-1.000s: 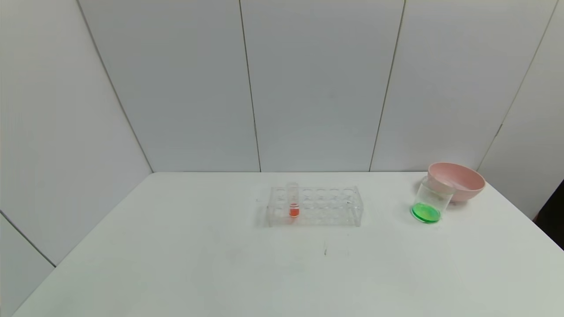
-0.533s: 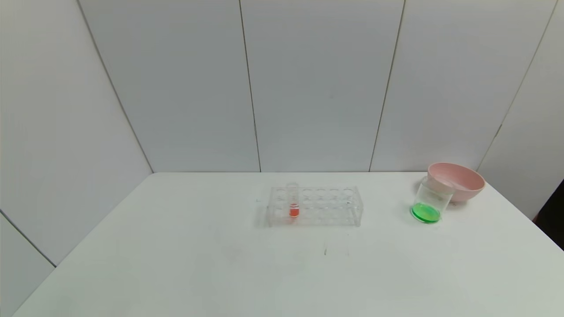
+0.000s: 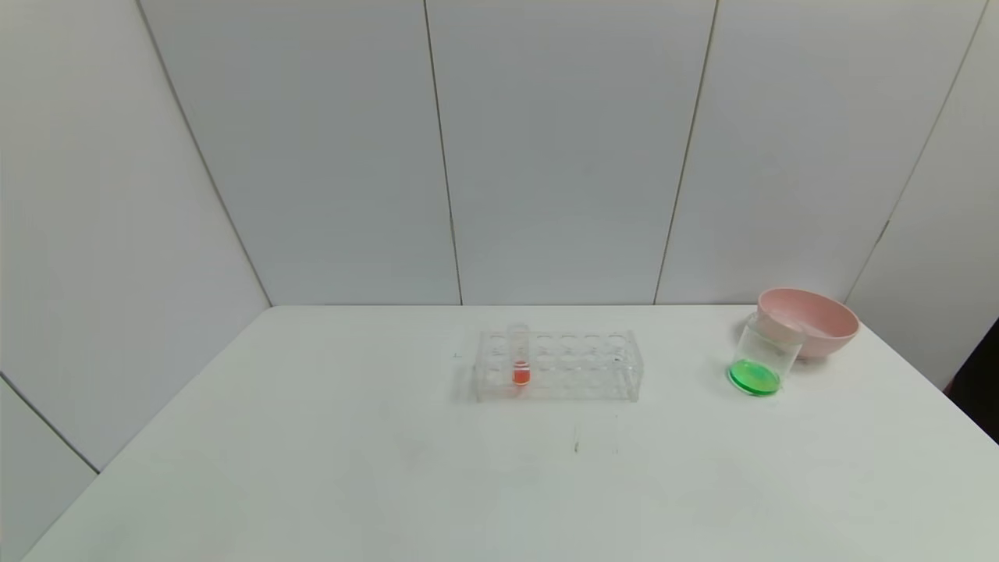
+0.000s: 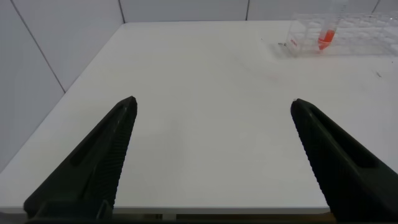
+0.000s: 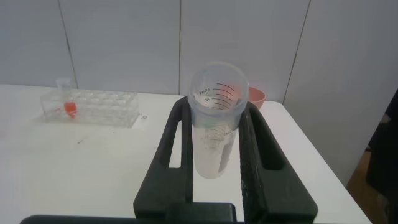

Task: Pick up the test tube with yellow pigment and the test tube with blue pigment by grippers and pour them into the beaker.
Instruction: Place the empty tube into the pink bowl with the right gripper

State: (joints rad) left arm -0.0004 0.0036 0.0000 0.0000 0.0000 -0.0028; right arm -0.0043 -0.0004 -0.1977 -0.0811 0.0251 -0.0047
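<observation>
My right gripper is going to let go of the empty clear tube inside the pink bowl (image 3: 822,314) (image 5: 251,94) behind the beaker.
The beaker (image 3: 761,359) stands at the table's right rear against the pink bowl, with green liquid in its bottom. No tube with yellow or blue liquid shows in any view. Neither gripper shows in the head view. My right gripper (image 5: 214,106) is shut on an empty clear tube with printed graduation marks (image 5: 214,134), held above the table's right side. My left gripper (image 4: 212,106) is open and empty, low over the table's near left part.
A clear tube rack (image 3: 558,365) stands mid-table and holds one red-orange-liquid tube (image 3: 520,359); both also show in the left wrist view (image 4: 348,34) and the right wrist view (image 5: 93,107). The pink bowl (image 3: 812,320) sits at the right rear. Grey wall panels enclose the table.
</observation>
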